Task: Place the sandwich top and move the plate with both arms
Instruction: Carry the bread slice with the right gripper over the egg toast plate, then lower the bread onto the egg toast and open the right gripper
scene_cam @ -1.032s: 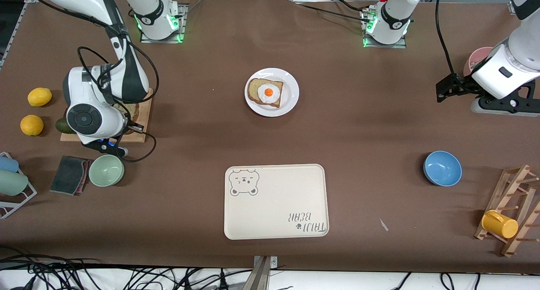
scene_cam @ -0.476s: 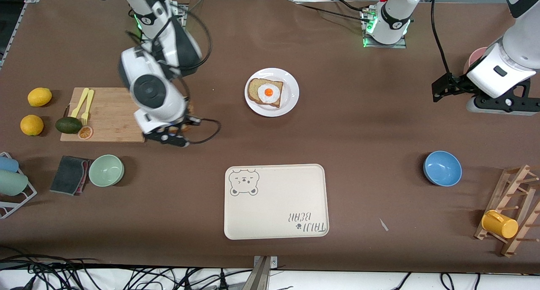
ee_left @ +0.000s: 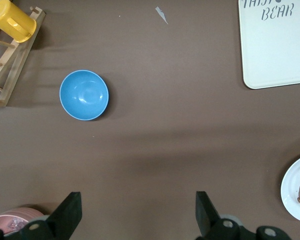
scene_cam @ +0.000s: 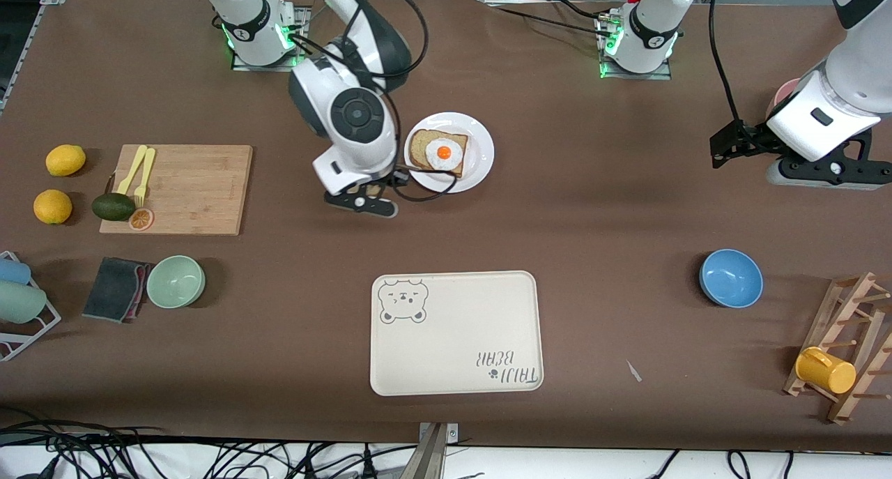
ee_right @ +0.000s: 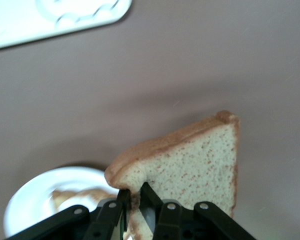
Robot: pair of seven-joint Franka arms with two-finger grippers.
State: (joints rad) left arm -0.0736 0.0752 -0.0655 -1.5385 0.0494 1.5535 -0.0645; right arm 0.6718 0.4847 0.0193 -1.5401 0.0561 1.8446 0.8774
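My right gripper will release the sandwich top on the fried egg in the white plate (scene_cam: pixel 447 153) (ee_right: pixel 78 202). The top now hangs just beside the plate.
My right gripper (scene_cam: pixel 362 199) is shut on the sandwich top (ee_right: pixel 190 160), a light tan speckled slice with a brown crust, pinched at its crust edge. It hangs over the brown table just beside the white plate (scene_cam: pixel 482 151), on the side toward the right arm's end. In the front view the wrist hides the slice. The plate holds a darker slice with a fried egg (scene_cam: pixel 437 153). The plate also shows in the right wrist view (ee_right: pixel 35 195) and the left wrist view (ee_left: pixel 291 196). My left gripper (scene_cam: pixel 725 148) waits open and empty over the left arm's end of the table; its fingers (ee_left: pixel 70 215) stand wide apart.
A cream bear-print tray (scene_cam: pixel 456 332) lies nearer the camera than the plate. A wooden board (scene_cam: pixel 188 186) with yellow cutlery, an avocado (scene_cam: pixel 113 206), two lemons and a green bowl (scene_cam: pixel 175 281) lie at the right arm's end. A blue bowl (scene_cam: pixel 730 277) and a mug rack (scene_cam: pixel 843 346) stand at the left arm's end.
My right arm has swung from the wooden board across the table to beside the plate, carrying the bread slice. The left arm has barely shifted.
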